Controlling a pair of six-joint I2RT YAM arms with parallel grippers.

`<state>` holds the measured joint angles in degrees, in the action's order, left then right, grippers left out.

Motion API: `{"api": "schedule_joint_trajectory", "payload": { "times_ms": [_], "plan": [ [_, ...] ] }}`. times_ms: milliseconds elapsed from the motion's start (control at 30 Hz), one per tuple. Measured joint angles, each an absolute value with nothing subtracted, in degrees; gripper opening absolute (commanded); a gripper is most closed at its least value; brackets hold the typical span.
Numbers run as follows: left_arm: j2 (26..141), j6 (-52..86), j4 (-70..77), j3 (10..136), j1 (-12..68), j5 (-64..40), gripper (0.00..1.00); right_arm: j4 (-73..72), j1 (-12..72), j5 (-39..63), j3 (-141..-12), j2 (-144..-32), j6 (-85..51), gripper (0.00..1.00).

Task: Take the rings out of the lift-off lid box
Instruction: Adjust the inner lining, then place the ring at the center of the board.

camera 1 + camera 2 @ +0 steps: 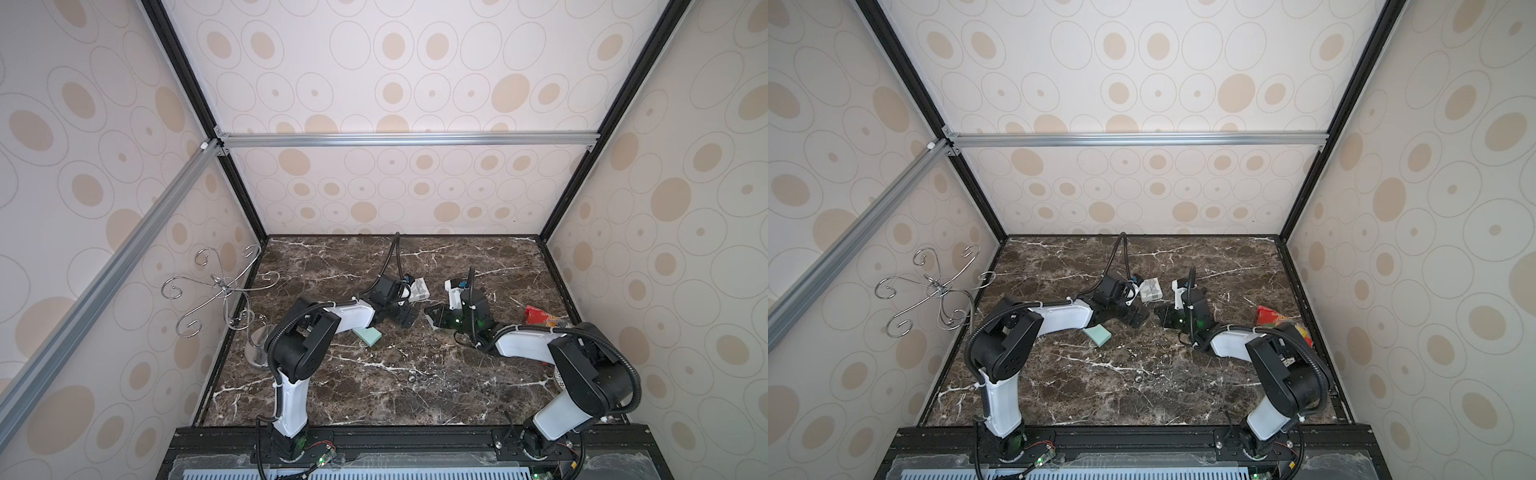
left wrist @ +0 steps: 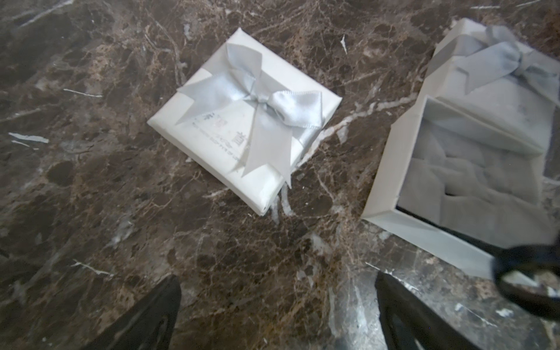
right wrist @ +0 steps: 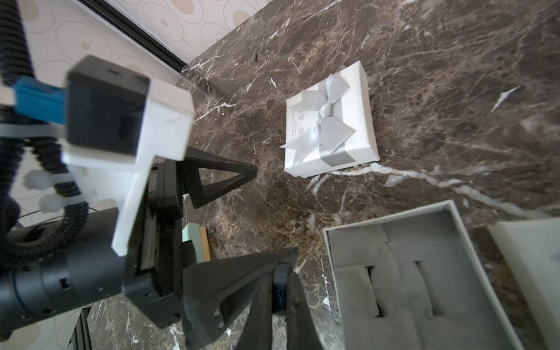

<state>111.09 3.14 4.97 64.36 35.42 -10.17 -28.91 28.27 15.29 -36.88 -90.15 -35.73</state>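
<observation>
Next, I let go of the dark ring, held just off the box's corner, with my right gripper on the marble (image 1: pixel 437 379), next to the tiny rings toward the front.
The lift-off lid box (image 3: pixel 424 281) lies open beside my right gripper, its grey foam insert showing empty slots. Its bow-tied lid (image 2: pixel 500 78) lies flat on the marble just beside the box. My right gripper (image 3: pixel 280 272) is shut on a dark ring (image 3: pixel 278 291), held just off the box's corner above the marble; that ring (image 2: pixel 527 285) also shows in the left wrist view. My left gripper (image 2: pixel 277 291) hangs open over bare marble, facing the right gripper (image 1: pixel 430 316) at the table's middle. Three tiny rings (image 1: pixel 417 379) lie on the marble towards the front.
A second white box (image 2: pixel 242 121) with a silver bow sits closed behind the grippers. A green pad (image 1: pixel 368 336) lies by the left forearm. A curly silver wire stand (image 1: pixel 220 286) rises at the left wall. Red packets (image 1: pixel 540 316) lie at the right.
</observation>
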Motion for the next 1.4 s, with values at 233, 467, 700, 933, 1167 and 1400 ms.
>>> {"api": "schedule_joint_trajectory", "payload": {
  "times_ms": [233,467,700,933,1167,1400],
  "plan": [
    [106.2,2.1,4.8,64.0,35.4,-8.9,1.00,-16.5,28.0,17.5,-35.0,-75.4,-30.1,0.00],
    [100.6,1.7,7.5,60.7,34.5,-7.9,1.00,-1.7,29.9,22.7,-30.1,-63.6,-27.4,0.00],
    [99.3,1.9,9.4,55.9,33.4,-7.2,1.00,6.1,37.0,25.8,-24.1,-61.1,-29.6,0.00],
    [97.3,2.3,11.0,53.2,33.1,-7.2,1.00,4.7,39.5,26.0,-20.4,-65.3,-32.8,0.00],
    [96.5,2.4,12.5,52.2,33.1,-7.4,1.00,-2.0,39.6,26.0,-20.3,-70.7,-34.1,0.00],
    [96.5,2.4,12.9,51.8,33.1,-7.6,1.00,-5.3,39.6,24.6,-20.5,-72.3,-34.6,0.06]
  ]
}}
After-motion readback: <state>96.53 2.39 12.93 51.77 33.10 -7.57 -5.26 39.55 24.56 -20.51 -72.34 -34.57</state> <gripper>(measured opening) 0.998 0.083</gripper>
